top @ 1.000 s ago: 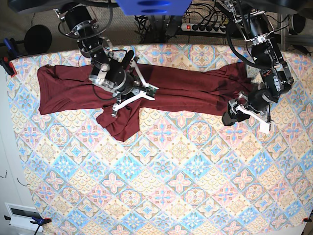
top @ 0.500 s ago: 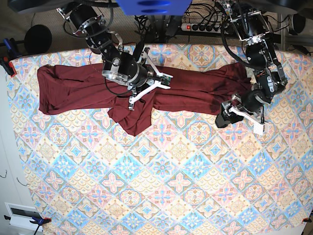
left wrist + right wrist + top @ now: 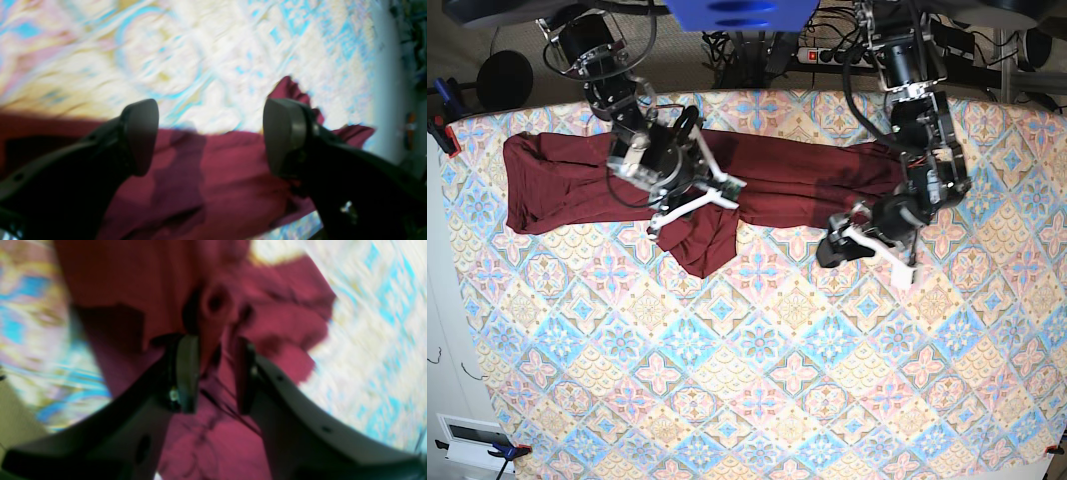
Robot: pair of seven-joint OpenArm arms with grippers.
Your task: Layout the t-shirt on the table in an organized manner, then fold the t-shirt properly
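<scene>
Next, my left gripper should go to the far end of the middle flap [image 3: 709,263] [image 3: 297,95] of the maroon t-shirt, away from my base, and close there.
The maroon t-shirt [image 3: 567,180] lies stretched in a long band across the far part of the patterned table [image 3: 777,380], with a flap hanging toward the near side at the middle. My right gripper [image 3: 693,207] hovers over that flap. In the right wrist view its jaws [image 3: 216,375] stand a little apart over bunched t-shirt [image 3: 283,323], gripping nothing. My left gripper [image 3: 867,258] is at the t-shirt's near edge toward the right end. It is wide open [image 3: 211,133] above the cloth [image 3: 217,186], and nothing is between its fingers.
A power strip [image 3: 847,55] and cables lie behind the table's far edge. Clamps [image 3: 442,130] hold the cloth at the left edge. A white box [image 3: 472,435] sits off the near left corner. Bare patterned table [image 3: 166,50] lies beyond the shirt.
My right gripper's jaws have parted after being shut on the shirt, and that arm swung back left. My left arm has moved left and inward along the shirt's near edge.
</scene>
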